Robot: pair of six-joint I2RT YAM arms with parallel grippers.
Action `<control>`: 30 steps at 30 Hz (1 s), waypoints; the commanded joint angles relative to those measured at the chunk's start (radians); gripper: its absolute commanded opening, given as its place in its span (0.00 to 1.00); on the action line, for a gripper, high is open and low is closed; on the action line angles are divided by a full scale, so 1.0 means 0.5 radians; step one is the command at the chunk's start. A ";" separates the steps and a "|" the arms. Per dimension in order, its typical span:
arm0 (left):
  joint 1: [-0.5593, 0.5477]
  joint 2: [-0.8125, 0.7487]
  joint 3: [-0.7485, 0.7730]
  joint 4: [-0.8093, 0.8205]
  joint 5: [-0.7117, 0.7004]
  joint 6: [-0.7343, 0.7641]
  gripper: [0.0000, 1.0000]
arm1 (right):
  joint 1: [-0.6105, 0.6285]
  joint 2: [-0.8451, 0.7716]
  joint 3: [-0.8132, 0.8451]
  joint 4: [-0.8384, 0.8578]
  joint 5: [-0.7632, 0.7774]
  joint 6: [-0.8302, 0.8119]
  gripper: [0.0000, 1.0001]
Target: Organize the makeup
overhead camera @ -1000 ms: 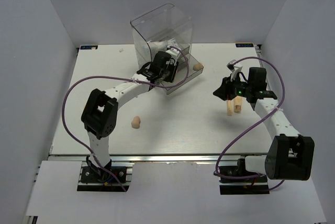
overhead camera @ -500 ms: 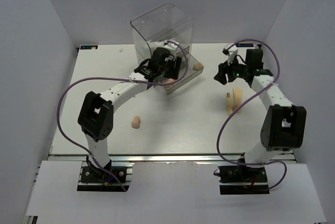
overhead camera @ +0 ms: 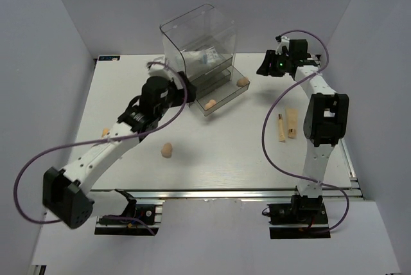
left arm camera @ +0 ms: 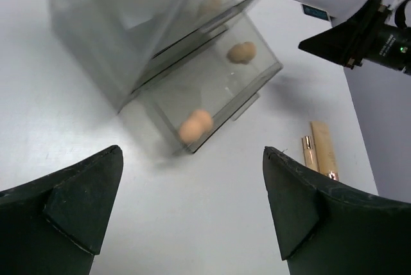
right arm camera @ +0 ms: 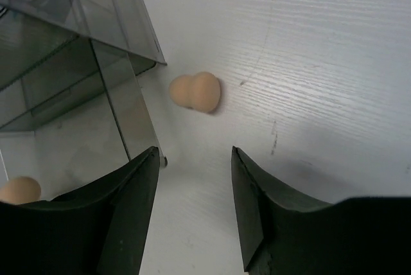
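I will close my right gripper on the thicker end (overhead camera: 244,81) (right arm camera: 206,92) of the second peach sponge, which lies on the table beside the clear box's bottom drawer.
The clear drawer box (overhead camera: 199,40) stands at the back with its bottom drawer (overhead camera: 221,92) pulled out. One peach sponge (overhead camera: 210,103) (left arm camera: 196,125) lies in that drawer. A second sponge (overhead camera: 243,82) (right arm camera: 196,92) rests on the table beside it, a third (overhead camera: 167,150) nearer the front. Sachets (overhead camera: 205,58) show inside the box. The beige stick (overhead camera: 281,127) (left arm camera: 309,153) and tube (overhead camera: 292,123) (left arm camera: 324,150) lie at the right. My left gripper (overhead camera: 182,82) (left arm camera: 191,153) is open and empty, just short of the drawer. My right gripper (overhead camera: 264,67) (right arm camera: 194,153) is open, a little short of the second sponge.
A small peach item (overhead camera: 106,132) lies at the left of the table (overhead camera: 225,153). White walls enclose the back and both sides. The left arm's purple cable (overhead camera: 38,159) loops out past the left table edge.
My left gripper opened, left a sponge in the drawer and drew back to the left. My right arm swung from over the stick and tube to the back, toward the sponge by the drawer.
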 commanded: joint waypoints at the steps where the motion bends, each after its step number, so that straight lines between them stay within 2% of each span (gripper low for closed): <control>1: 0.053 -0.280 -0.277 -0.001 -0.243 -0.392 0.98 | 0.058 0.128 0.140 0.095 0.097 0.410 0.55; 2: 0.065 -0.384 -0.403 0.002 -0.286 -0.442 0.98 | 0.074 0.156 0.189 0.111 0.082 0.459 0.56; 3: 0.087 -0.425 -0.453 0.002 -0.302 -0.552 0.98 | 0.080 0.186 0.214 0.123 0.076 0.471 0.64; 6: 0.105 -0.547 -0.618 -0.019 -0.369 -0.742 0.98 | 0.098 0.321 0.321 0.151 0.094 0.490 0.65; 13: 0.111 -0.597 -0.677 -0.090 -0.385 -0.801 0.98 | 0.132 0.503 0.413 0.227 0.128 0.477 0.56; 26: 0.115 -0.582 -0.677 -0.188 -0.379 -0.823 0.98 | 0.206 0.601 0.373 0.261 0.161 0.428 0.54; 30: 0.115 -0.618 -0.705 -0.225 -0.391 -0.856 0.98 | 0.206 0.619 0.373 0.270 0.201 0.382 0.48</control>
